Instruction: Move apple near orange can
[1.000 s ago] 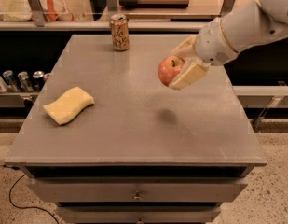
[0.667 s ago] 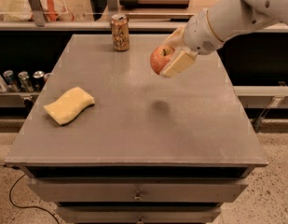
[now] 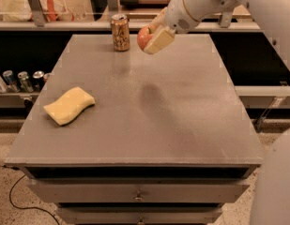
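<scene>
My gripper is to let go of the apple on the grey table (image 3: 133, 47) right up against the orange can, on the side of the can toward my arm.
My gripper (image 3: 153, 35) is shut on the red-orange apple (image 3: 143, 37) and holds it in the air above the far part of the grey table (image 3: 182, 107). The apple shows only partly between the pale fingers (image 3: 158, 41). The orange can (image 3: 120, 32) stands upright near the table's far edge, just left of the apple, with a small gap between them. The white arm reaches in from the upper right.
A wavy yellow sponge (image 3: 69, 105) lies on the table's left side. A row of silvery cans (image 3: 20, 80) stands on a lower shelf to the left. Drawers (image 3: 137, 193) face the front below the tabletop. A counter with clutter runs behind.
The gripper has carried the apple left and toward the far edge, from mid-right of the table to just beside the orange can. The can and sponge have not moved.
</scene>
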`<state>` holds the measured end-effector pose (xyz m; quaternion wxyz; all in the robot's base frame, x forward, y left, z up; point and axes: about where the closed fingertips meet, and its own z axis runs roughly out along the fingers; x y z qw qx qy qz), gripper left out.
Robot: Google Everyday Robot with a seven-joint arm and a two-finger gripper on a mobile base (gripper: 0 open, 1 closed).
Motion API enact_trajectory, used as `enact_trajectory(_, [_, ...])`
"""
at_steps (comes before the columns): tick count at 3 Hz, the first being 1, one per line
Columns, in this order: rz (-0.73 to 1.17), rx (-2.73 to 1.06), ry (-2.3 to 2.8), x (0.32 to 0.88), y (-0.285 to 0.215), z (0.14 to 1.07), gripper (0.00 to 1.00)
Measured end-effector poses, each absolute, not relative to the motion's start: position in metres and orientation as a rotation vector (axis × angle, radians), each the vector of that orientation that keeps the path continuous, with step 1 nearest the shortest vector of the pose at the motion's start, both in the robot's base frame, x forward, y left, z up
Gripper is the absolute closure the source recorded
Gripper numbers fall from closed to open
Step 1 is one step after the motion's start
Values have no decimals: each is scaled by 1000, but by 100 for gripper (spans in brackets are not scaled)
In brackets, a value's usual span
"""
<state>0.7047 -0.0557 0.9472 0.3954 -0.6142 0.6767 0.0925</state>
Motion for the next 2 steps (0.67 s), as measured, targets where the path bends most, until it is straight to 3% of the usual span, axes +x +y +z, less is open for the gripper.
enact_trajectory(2, [181, -1317, 1928, 770, -55, 926, 100])
